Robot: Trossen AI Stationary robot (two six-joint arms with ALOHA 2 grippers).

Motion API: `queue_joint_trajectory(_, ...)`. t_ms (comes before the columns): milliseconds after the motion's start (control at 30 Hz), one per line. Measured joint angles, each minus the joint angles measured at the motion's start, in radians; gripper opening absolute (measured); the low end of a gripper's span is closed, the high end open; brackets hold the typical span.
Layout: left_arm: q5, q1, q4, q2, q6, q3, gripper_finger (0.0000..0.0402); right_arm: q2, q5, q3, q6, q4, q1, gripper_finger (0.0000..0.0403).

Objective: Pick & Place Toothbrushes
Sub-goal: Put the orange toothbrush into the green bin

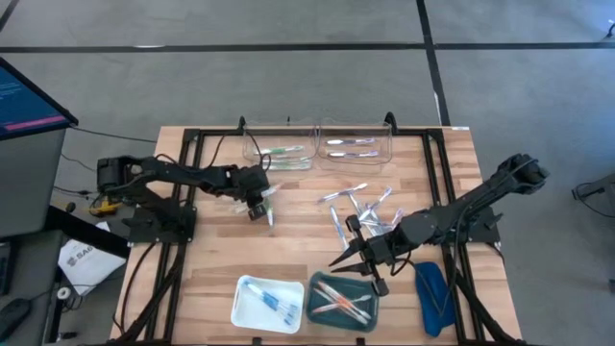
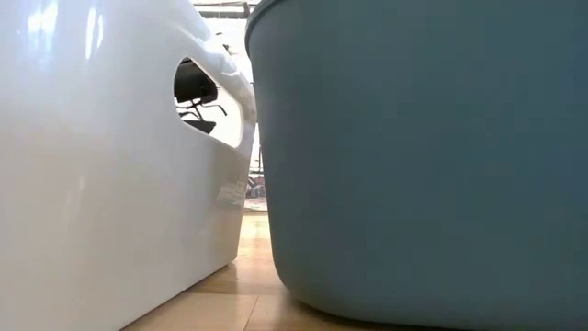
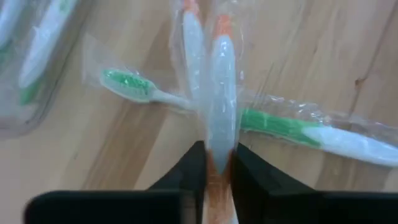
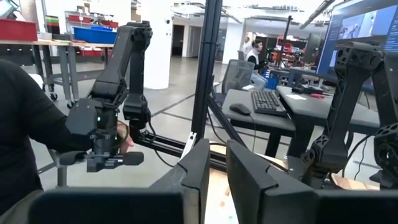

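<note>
The two orange toothbrushes overlap near the fingers of my left gripper, so I should open it and take only one by its handle (image 3: 219,196), farther away from the green toothbrush.
My left gripper (image 1: 258,209) is near the table's left middle, shut on an orange-and-white toothbrush (image 3: 221,93) in clear wrap. That brush crosses over a green-and-white wrapped toothbrush (image 3: 280,121) lying flat on the wood. A second orange one (image 3: 189,56) lies beside it. More silvery toothbrushes (image 1: 360,207) are scattered at the table's middle. My right gripper (image 1: 353,261) hovers over the teal tray (image 1: 317,286), pointing level. Its fingers (image 4: 196,168) are a narrow gap apart with nothing between them. My left gripper pinches the orange-and-white toothbrush between its two fingers (image 3: 193,165), on the handle (image 3: 216,163) where white turns to orange. The fingers come steeply from above and close on the brush's two sides. The brush runs away from the fingers over the green one; whether it is lifted I cannot tell.
Two clear bins stand at the far edge, one with green brushes (image 1: 279,152), one with silvery ones (image 1: 354,146). A white tray (image 1: 245,312) with blue brushes and the teal tray with orange ones sit at the near edge. A dark-blue oblong thing (image 1: 432,296) lies to their right.
</note>
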Motion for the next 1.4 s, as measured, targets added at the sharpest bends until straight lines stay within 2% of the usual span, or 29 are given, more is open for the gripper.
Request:
queue_joint_trajectory(267, 0.009, 0.0, 0.004, -0.027, -0.004, 0.0, 0.0048, 0.0, 0.0, 0.0, 0.0, -0.016, -0.001, 0.0048)
queue_joint_trajectory(567, 0.011, -0.007, 0.007, -0.027, -0.027, -0.007, 0.0179, 0.0, 0.0, 0.0, 0.0, -0.02, -0.001, 0.0048)
queue_joint_trajectory(733, -0.073, -0.004, 0.011, -0.027, -0.021, -0.007, 0.0215, 0.0, 0.0, 0.0, 0.005, -0.02, -0.001, 0.0048)
queue_joint_trajectory(900, -0.124, 0.01, 0.011, -0.028, -0.019, -0.007, 0.0214, 0.0, 0.0, 0.0, 0.011, -0.02, -0.001, 0.0048)
queue_joint_trajectory(1167, -0.136, 0.013, 0.003, -0.029, -0.019, -0.007, 0.0182, 0.0, 0.0, 0.0, 0.011, -0.024, -0.001, 0.0048)
queue_joint_trajectory(1400, -0.141, 0.013, -0.094, -0.099, -0.029, -0.006, 0.0158, 0.0, 0.0, 0.0, 0.011, -0.024, -0.001, 0.0048)
